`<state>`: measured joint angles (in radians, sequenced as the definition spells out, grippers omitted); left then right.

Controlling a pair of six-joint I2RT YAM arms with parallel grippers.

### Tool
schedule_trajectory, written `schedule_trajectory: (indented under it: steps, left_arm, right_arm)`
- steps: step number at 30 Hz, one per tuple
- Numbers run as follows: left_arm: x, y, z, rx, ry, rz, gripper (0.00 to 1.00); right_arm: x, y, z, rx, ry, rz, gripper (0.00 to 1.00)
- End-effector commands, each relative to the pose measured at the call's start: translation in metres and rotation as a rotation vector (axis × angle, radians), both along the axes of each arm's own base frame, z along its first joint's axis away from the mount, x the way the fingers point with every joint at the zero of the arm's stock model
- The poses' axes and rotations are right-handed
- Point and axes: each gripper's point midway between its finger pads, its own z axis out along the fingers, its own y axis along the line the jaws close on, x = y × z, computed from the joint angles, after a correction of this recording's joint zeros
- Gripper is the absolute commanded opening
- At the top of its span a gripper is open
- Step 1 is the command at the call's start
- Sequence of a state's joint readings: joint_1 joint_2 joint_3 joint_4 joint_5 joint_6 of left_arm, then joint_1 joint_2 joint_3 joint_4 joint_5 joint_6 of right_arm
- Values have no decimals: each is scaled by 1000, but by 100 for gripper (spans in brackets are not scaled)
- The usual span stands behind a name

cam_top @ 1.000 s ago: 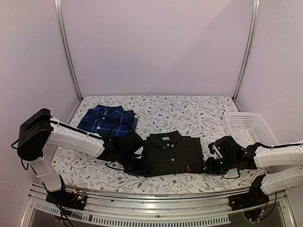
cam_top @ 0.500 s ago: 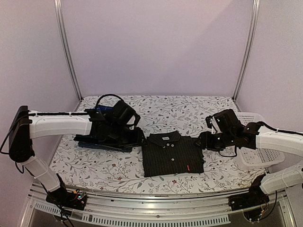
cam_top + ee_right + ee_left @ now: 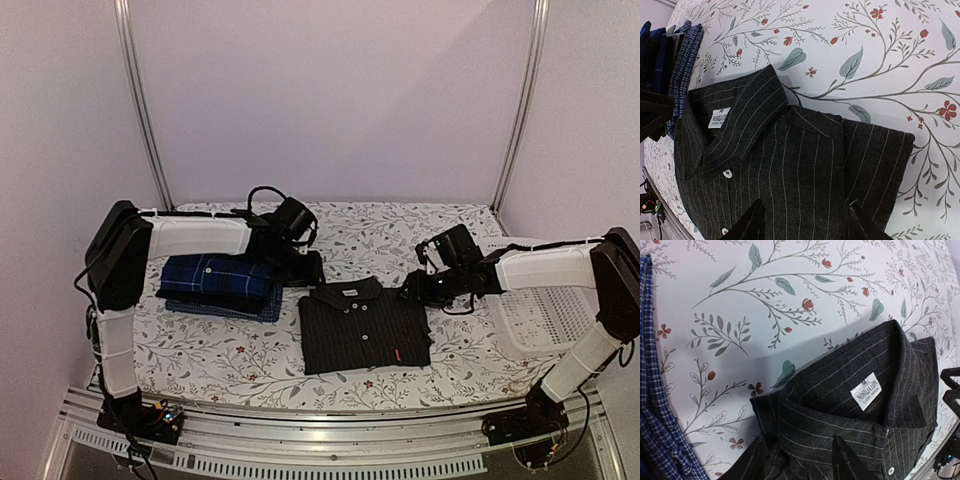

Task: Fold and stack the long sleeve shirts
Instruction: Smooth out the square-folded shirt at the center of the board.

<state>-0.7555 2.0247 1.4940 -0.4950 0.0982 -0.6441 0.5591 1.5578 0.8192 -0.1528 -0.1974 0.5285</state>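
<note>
The black pinstripe shirt's collar sits off-center toward the blue plaid shirt; my left gripper will grab the pinstripe shirt's collar [image 3: 790, 412] by that side and pull it inward.
A black pinstripe shirt [image 3: 363, 325] lies folded, collar away from me, in the middle of the table. It also shows in the left wrist view [image 3: 840, 405] and the right wrist view [image 3: 790, 160]. A blue plaid shirt [image 3: 215, 280] lies on a pile of folded dark cloth to its left. My left gripper [image 3: 308, 270] hovers open over the collar's left end [image 3: 797, 465], holding nothing. My right gripper [image 3: 412, 290] is open over the right shoulder fold [image 3: 805, 225], holding nothing.
A white mesh basket [image 3: 545, 300] stands at the right edge, under my right arm. The floral tablecloth [image 3: 380, 235] covers the table. The plaid pile's edge shows in the left wrist view [image 3: 655, 390] and the right wrist view [image 3: 670, 55]. Metal frame posts stand at the back corners.
Both grippers have moved from the black shirt's near corners up to its collar end. The plaid pile still lies where it was. The black shirt has stayed put.
</note>
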Motion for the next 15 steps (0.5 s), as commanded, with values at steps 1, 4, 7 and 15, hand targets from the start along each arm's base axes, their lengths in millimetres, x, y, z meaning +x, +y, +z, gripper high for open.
schedule_trajectory:
  steps: [1, 4, 7, 15]
  left_arm:
    - [9, -7, -3, -15, 12, -24, 44]
    - [11, -11, -7, -18, 19, -27, 43]
    - [12, -13, -13, -10, 29, -29, 39]
    - [13, -16, -24, -12, 52, -30, 25]
  right_arm:
    - [25, 12, 3, 54, -52, 27, 51]
    - [36, 11, -2, 32, -59, 3, 51]
    - [44, 11, -7, 32, -56, -5, 51]
    - [52, 18, -22, 40, -20, -4, 51]
